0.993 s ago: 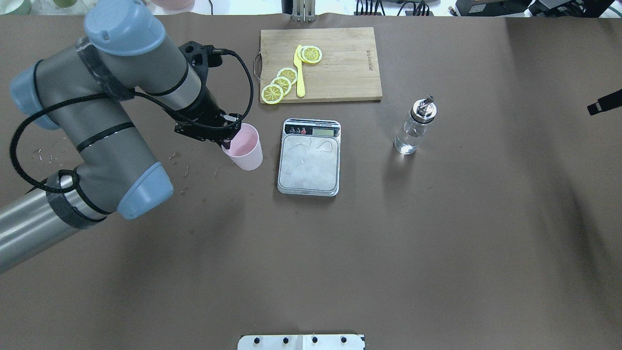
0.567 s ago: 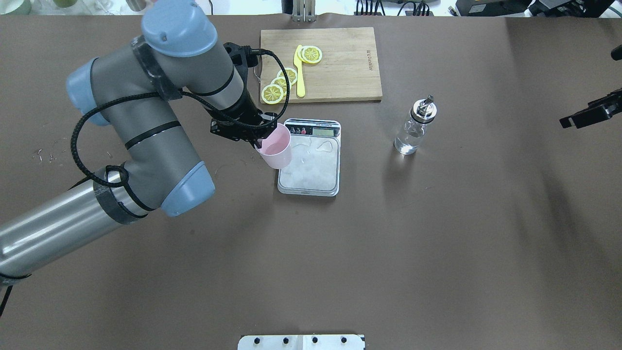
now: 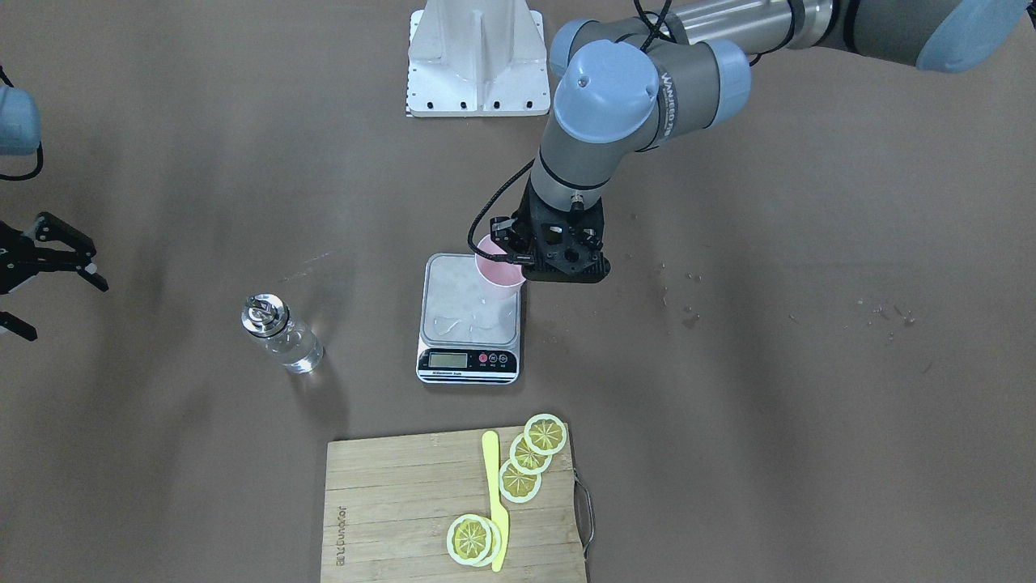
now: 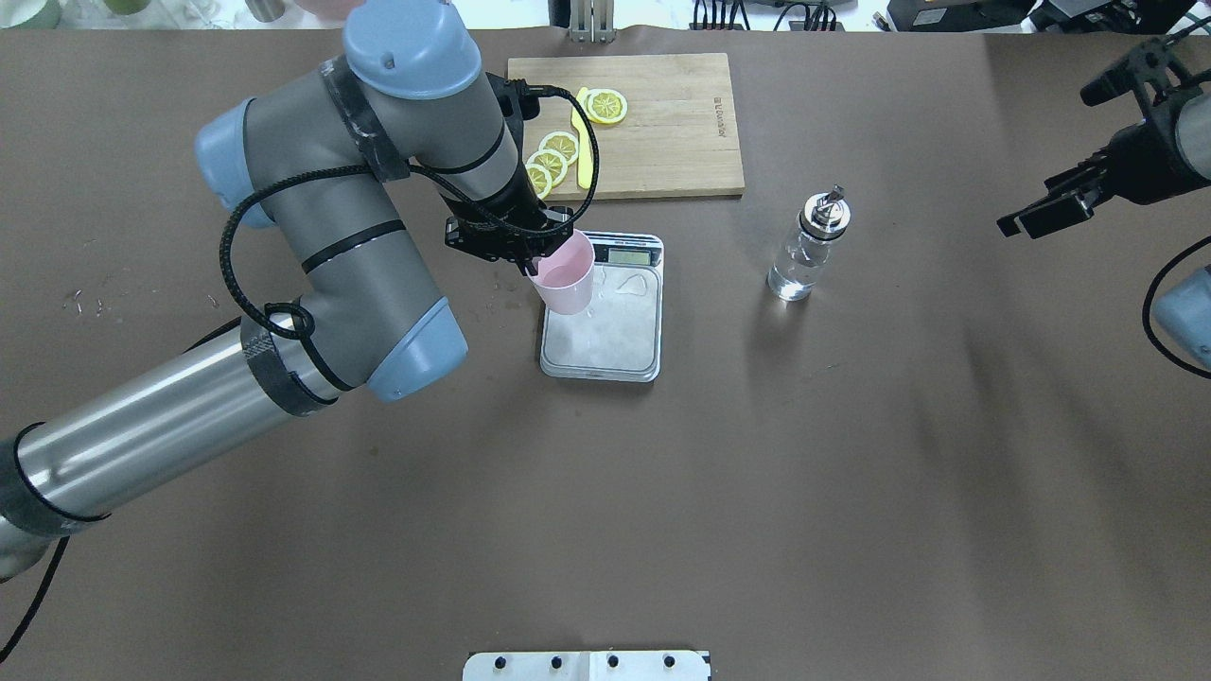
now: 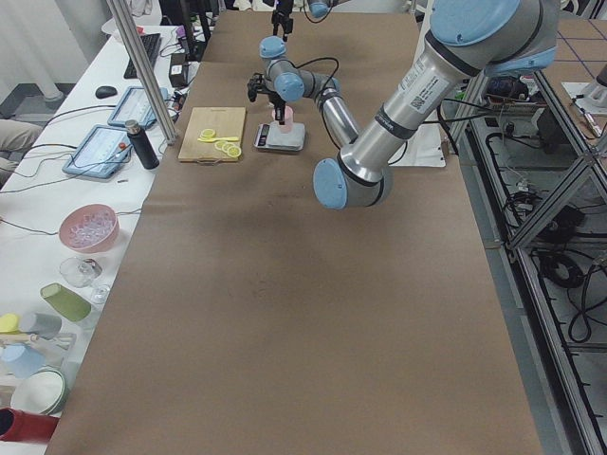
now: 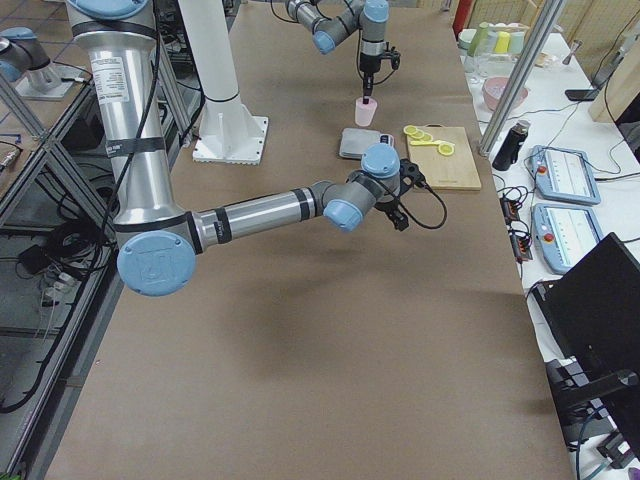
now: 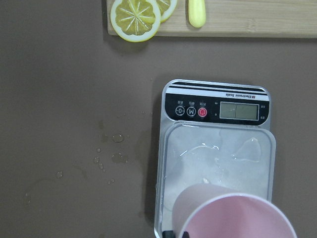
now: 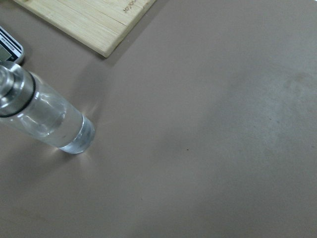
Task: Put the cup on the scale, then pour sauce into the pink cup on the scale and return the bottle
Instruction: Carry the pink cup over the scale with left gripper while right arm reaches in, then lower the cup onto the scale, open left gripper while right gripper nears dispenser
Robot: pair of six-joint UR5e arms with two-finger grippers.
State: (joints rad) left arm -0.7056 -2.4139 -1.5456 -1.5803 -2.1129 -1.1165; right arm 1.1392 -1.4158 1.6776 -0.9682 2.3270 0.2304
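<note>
Next, my left gripper lets go of the pale pink cup on the middle of the scale's wet steel platform (image 3: pixel 470 298) (image 7: pixel 218 177).
My left gripper (image 4: pixel 535 253) is shut on the rim of the pale pink cup (image 4: pixel 565 275) and holds it upright a little above the left part of the scale (image 4: pixel 615 331). The cup (image 3: pixel 499 276) and the scale (image 3: pixel 453 312) also show in the front view, and in the left wrist view the cup (image 7: pixel 233 218) hangs over the scale's wet steel platform (image 7: pixel 218 158). The clear bottle (image 4: pixel 805 253) with the silver cap stands on the table right of the scale. My right gripper (image 4: pixel 1045 161) is open and empty, far right of the bottle (image 8: pixel 44 114).
A wooden cutting board (image 4: pixel 662 123) with lemon slices (image 4: pixel 605 105) and a yellow knife (image 4: pixel 584 142) lies behind the scale. Water drops (image 7: pixel 114 148) lie on the brown table left of the scale. A white mount plate (image 4: pixel 587 665) sits at the near edge.
My left arm has carried the pink cup rightward, from the table left of the scale to over the scale. My right gripper has come further into view from the right.
</note>
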